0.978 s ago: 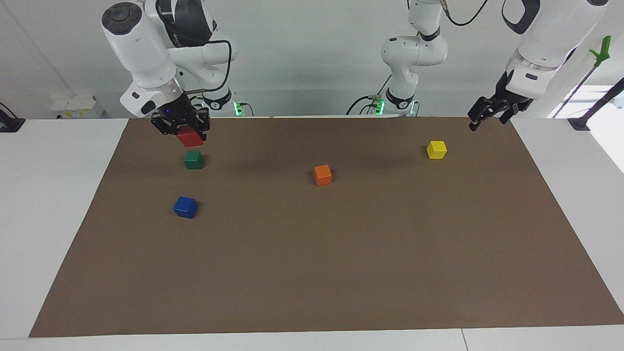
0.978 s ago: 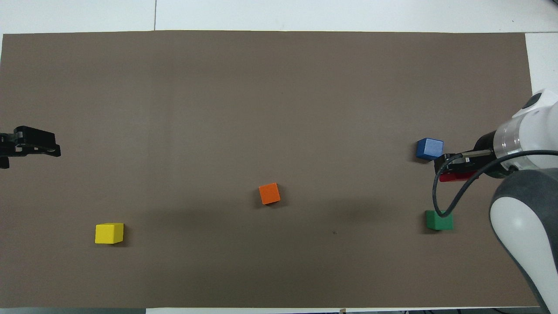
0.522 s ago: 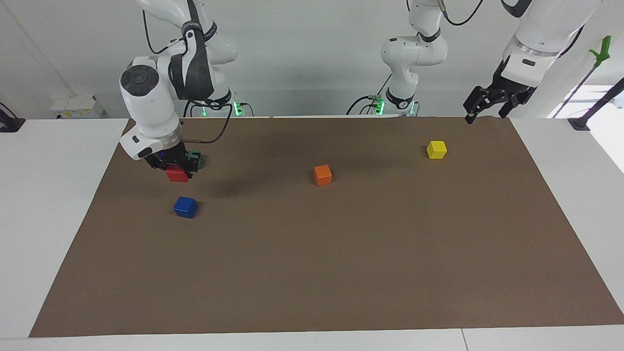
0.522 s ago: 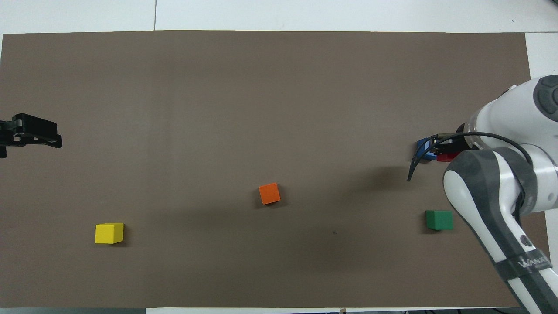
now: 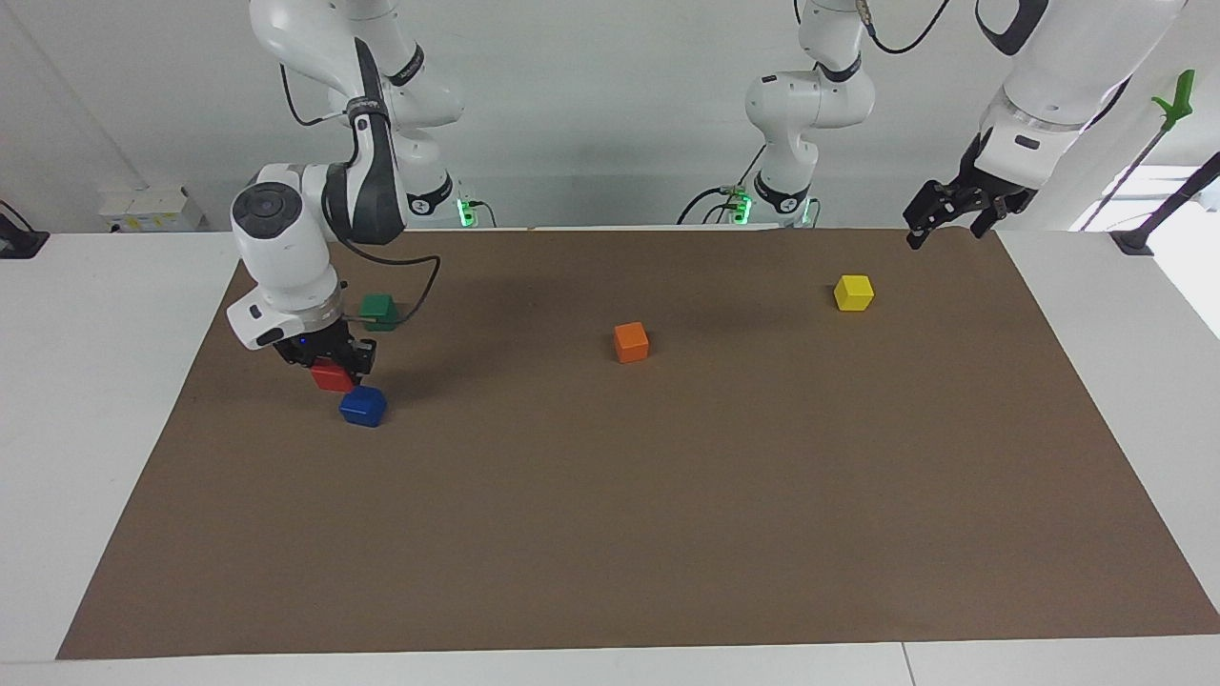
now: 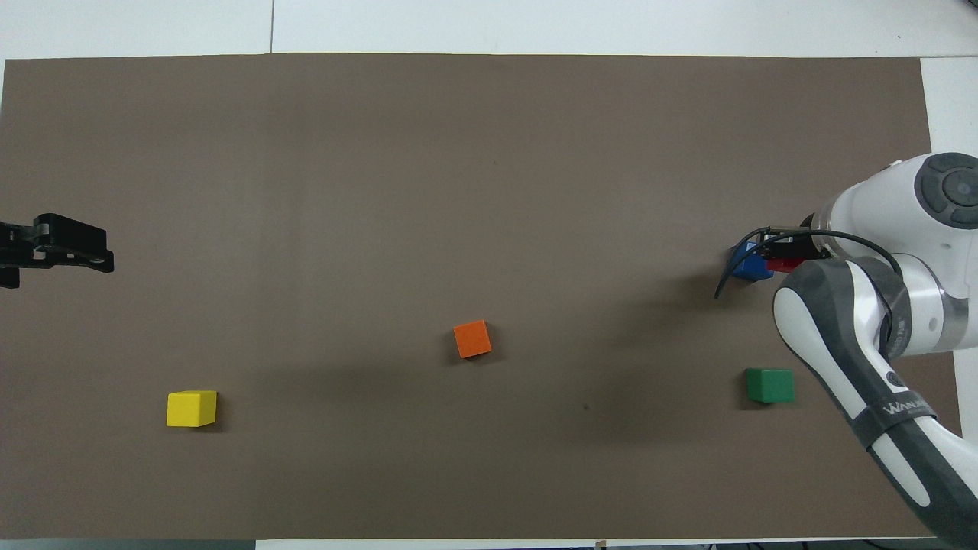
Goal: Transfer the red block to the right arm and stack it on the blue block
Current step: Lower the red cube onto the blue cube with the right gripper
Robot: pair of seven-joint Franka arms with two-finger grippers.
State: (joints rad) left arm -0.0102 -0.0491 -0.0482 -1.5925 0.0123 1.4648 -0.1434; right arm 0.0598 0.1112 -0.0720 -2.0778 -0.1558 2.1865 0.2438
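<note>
My right gripper is going to the top of the blue block [image 6: 763, 253], beyond the green block. It will let go of the red block, now held low above the mat, there.
My right gripper [image 5: 329, 367] is shut on the red block [image 5: 332, 376] and holds it clear of the mat, higher than the blue block [image 5: 363, 406], beside and slightly over it. In the overhead view the red block [image 6: 785, 264] shows only as a sliver under the wrist, partly covering the blue block [image 6: 749, 266]. I cannot tell whether the two blocks touch. My left gripper [image 5: 939, 221] hangs in the air over the mat's edge at the left arm's end, holding nothing; it also shows in the overhead view [image 6: 69, 252].
A green block [image 5: 379, 311] lies nearer to the robots than the blue block. An orange block [image 5: 631, 342] sits mid-mat and a yellow block [image 5: 853, 292] lies toward the left arm's end. A brown mat [image 5: 667, 495] covers the table.
My right gripper has carried the red block down and away from the robots, from above the gap between the green and blue blocks to just beside the blue block. The left gripper has risen slightly.
</note>
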